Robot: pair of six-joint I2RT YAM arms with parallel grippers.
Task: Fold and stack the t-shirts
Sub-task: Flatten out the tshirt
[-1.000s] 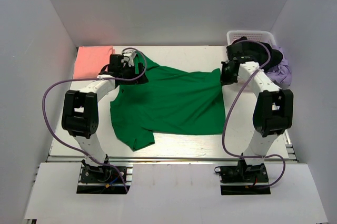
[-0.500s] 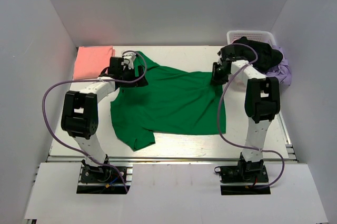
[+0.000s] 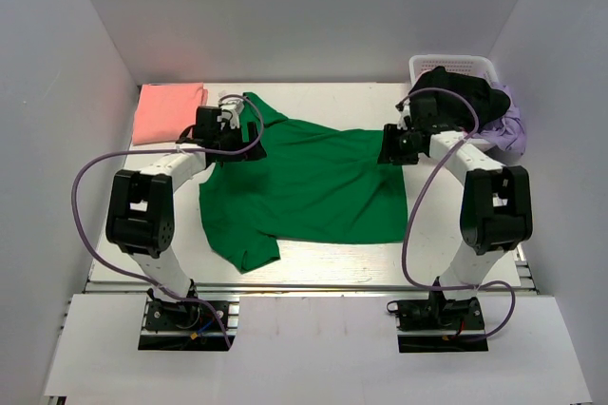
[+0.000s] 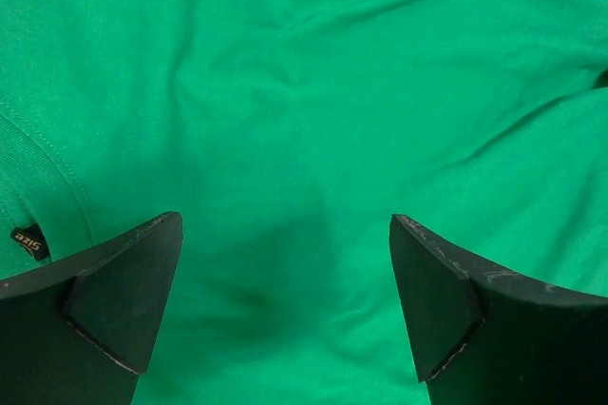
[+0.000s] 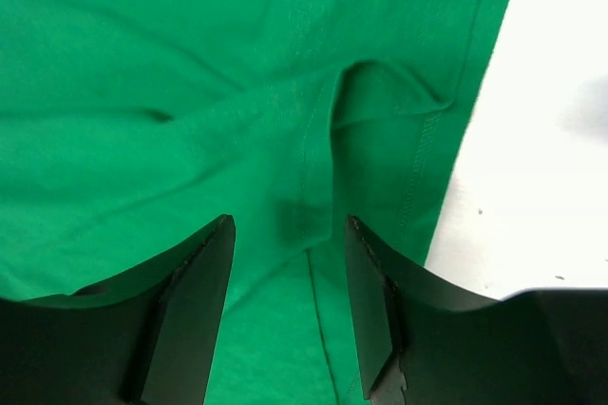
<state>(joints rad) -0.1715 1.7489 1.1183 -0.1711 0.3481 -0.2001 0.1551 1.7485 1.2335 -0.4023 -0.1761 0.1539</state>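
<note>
The green shirt is doubled by a raised fold near its hem, so my right gripper should pinch the fold and pull it toward the white tabletop (image 5: pixel 518 163) before folding the shirt.
A bright green t-shirt (image 3: pixel 309 186) lies spread across the middle of the table, collar toward the back left. A salmon-pink t-shirt (image 3: pixel 169 110) lies folded flat at the back left corner. My left gripper (image 3: pixel 231 131) hovers over the green shirt's shoulder near the collar. In the left wrist view its jaws (image 4: pixel 285 277) stand wide open over wrinkled green cloth (image 4: pixel 313 120), gripping nothing. My right gripper (image 3: pixel 390 145) is above the shirt's back right corner. In the right wrist view it (image 5: pixel 289 226) is open astride a raised fold and seam (image 5: pixel 318 153) close to the hem.
A white basket (image 3: pixel 456 64) stands at the back right, with dark clothes (image 3: pixel 461 91) and lilac cloth (image 3: pixel 510 122) spilling from it. White walls close in the table on three sides. Purple cables loop beside both arms. Bare white tabletop (image 5: pixel 551 139) shows just right of the hem.
My right gripper has gone from shut to open, letting go of the green shirt's corner, and shifted slightly left and nearer. The left gripper has stayed open, hardly moving.
</note>
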